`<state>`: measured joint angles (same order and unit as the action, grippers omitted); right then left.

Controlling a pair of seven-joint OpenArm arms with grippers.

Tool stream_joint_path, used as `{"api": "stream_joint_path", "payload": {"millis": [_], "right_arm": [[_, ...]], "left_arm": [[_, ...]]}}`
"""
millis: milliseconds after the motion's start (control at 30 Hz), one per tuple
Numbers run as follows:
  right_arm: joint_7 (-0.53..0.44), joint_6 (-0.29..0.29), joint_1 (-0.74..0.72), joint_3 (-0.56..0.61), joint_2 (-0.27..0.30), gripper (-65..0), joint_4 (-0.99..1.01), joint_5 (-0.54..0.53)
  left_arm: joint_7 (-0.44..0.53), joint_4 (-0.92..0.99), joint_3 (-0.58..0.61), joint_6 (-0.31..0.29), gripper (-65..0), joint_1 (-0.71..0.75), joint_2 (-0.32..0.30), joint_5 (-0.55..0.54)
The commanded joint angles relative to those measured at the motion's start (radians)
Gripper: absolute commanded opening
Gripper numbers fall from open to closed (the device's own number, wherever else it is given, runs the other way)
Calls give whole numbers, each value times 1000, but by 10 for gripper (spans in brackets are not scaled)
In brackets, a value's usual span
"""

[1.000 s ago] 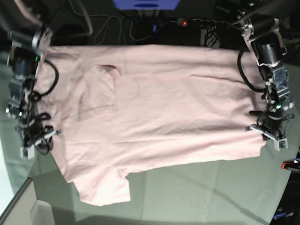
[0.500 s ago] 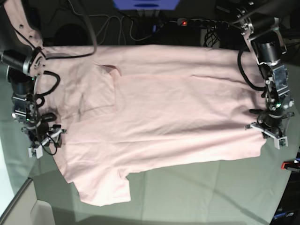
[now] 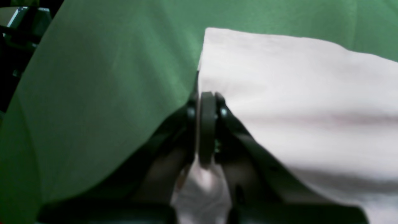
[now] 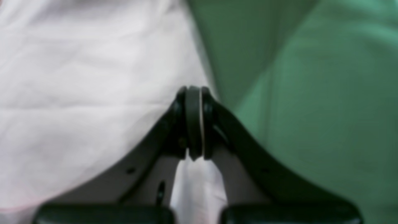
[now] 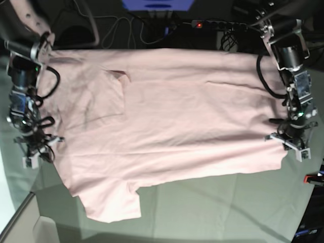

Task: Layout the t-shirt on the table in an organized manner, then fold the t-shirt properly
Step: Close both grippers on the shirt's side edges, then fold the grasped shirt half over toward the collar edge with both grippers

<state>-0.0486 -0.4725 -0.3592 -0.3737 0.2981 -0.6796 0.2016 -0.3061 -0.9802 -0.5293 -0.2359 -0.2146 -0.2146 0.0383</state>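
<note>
The fingers of the robot's right gripper pinch just a sliver of the t-shirt's edge, so that gripper should open and take the t-shirt farther in before folding [image 5: 61, 153].
The pale pink t-shirt [image 5: 172, 121] lies spread wide across the table [image 5: 212, 207], one sleeve [image 5: 114, 202] pointing toward the near edge. My left gripper [image 5: 289, 146] sits at the shirt's right edge. In the left wrist view it [image 3: 206, 102] is shut, with pink cloth [image 3: 295, 93] caught between the pads beside the green cover [image 3: 93, 77]. My right gripper [image 5: 43, 149] is at the shirt's left edge. Seen from the right wrist, it [image 4: 194, 93] is also shut, but empty and above the cloth [image 4: 77, 93], which shows below the pads.
A power strip [image 5: 202, 24] with a red light and loose cables lies behind the table's far edge. A red clamp [image 5: 313, 178] sits at the right edge. The table's corner [image 5: 20, 212] falls away at lower left.
The right gripper stood open by the shirt's left edge, shifted a little, and has now closed without catching the cloth. The left arm and the shirt have not moved.
</note>
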Motion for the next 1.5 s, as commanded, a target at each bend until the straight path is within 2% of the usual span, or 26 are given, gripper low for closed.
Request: {"api": "stream_joint_path", "payload": {"millis": [0, 133, 300, 333, 433, 533, 600, 633, 733, 833, 1067, 1100, 1200, 1233, 1367, 1467], "right_arm": [[-18, -1, 1, -1, 8, -650, -67, -29], [20, -1, 67, -5, -14, -650, -202, -38], [25, -1, 52, -5, -33, -647, -200, -35], [28, -1, 42, -5, -35, -627, -200, -35], [88, 2, 1, -1, -33, -486, -193, -34], [112, 2, -80, 2, -14, -317, -65, -32], [105, 4, -128, 2, 22, -244, 73, -32], [94, 5, -159, -1, 34, -235, 142, -32], [22, 5, -211, 0, 66, -258, 311, -32], [-37, 5, -222, 2, 69, -292, 367, -32], [-41, 5, -189, 3, 42, -398, 367, -32], [-41, 5, -188, 3, 40, -432, 367, -32], [-43, 5, -185, 2, 40, -615, 366, -32], [-43, 5, -185, 2, 39, -650, 364, -32], [-44, 5, -186, -5, 43, -650, 355, -35], [-43, 4, -139, -6, 40, -650, 254, -38]], "left_arm": [[26, -18, -5, 2, -650, -19, -15, -2], [26, -24, -5, 2, -650, -18, -15, -2], [26, -22, -8, 2, -650, -16, -15, -2], [26, -22, -8, 2, -650, -16, -15, -2], [26, -22, -8, 2, -650, -16, -15, -2], [26, -22, -8, 2, -650, -16, -15, -2], [26, -22, -8, 2, -650, -16, -15, -2], [26, -22, -8, 2, -650, -16, -15, -2], [26, -24, -8, 2, -650, -12, -15, -2], [26, -24, -8, 2, -650, -12, -15, -2], [26, -22, -7, 2, -650, -12, -13, -2], [26, -22, -7, 2, -650, -12, -13, -2], [26, -22, -5, 2, -650, -13, -13, -2], [26, -22, -5, 2, -650, -13, -13, -2], [26, -22, -7, 2, -650, -15, -13, -2], [26, -24, -8, 2, -650, -15, -13, -2]]}}
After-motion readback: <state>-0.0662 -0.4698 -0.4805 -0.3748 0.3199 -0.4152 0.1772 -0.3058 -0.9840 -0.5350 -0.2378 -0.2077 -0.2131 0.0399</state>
